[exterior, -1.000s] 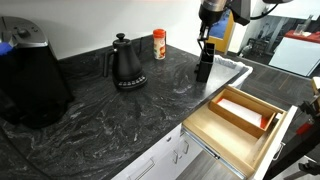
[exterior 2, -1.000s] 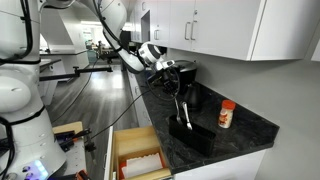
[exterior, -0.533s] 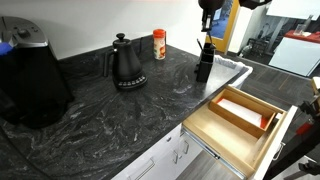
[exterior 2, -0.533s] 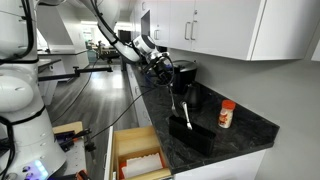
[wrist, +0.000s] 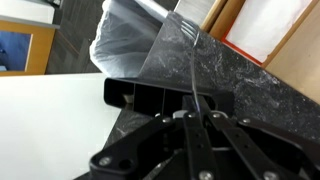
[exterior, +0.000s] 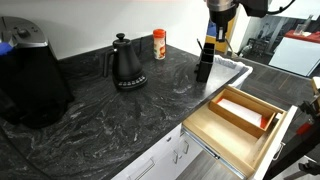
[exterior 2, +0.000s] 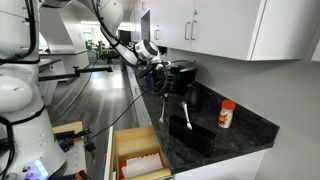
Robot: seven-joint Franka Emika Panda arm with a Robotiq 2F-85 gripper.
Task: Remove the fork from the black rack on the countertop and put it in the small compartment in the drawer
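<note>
My gripper is going to release the fork on the white sheet in the small compartment (exterior: 237,104) (wrist: 270,32), over toward the end that is nearer the countertop.
My gripper (exterior: 215,34) is shut on the fork (exterior 2: 163,108), a thin utensil that hangs tines-down from the fingers. In the wrist view the closed fingers (wrist: 195,118) pinch the fork's handle (wrist: 189,70). The fork is clear of the black rack (exterior: 205,63), which stands upright on the dark veined countertop (exterior: 120,120). In an exterior view the fork hangs beside the rack (exterior 2: 190,135), toward the counter's front edge. The light-wood drawer (exterior: 262,141) stands open below the counter and also shows in the other exterior view (exterior 2: 118,160).
A black gooseneck kettle (exterior: 126,62) and a red-capped jar (exterior: 159,44) stand on the counter. A large black appliance (exterior: 30,75) sits at one end. A bin lined with a white bag stands behind the rack. White upper cabinets (exterior 2: 230,25) hang above.
My gripper shifted sideways with the fork toward the counter's edge.
</note>
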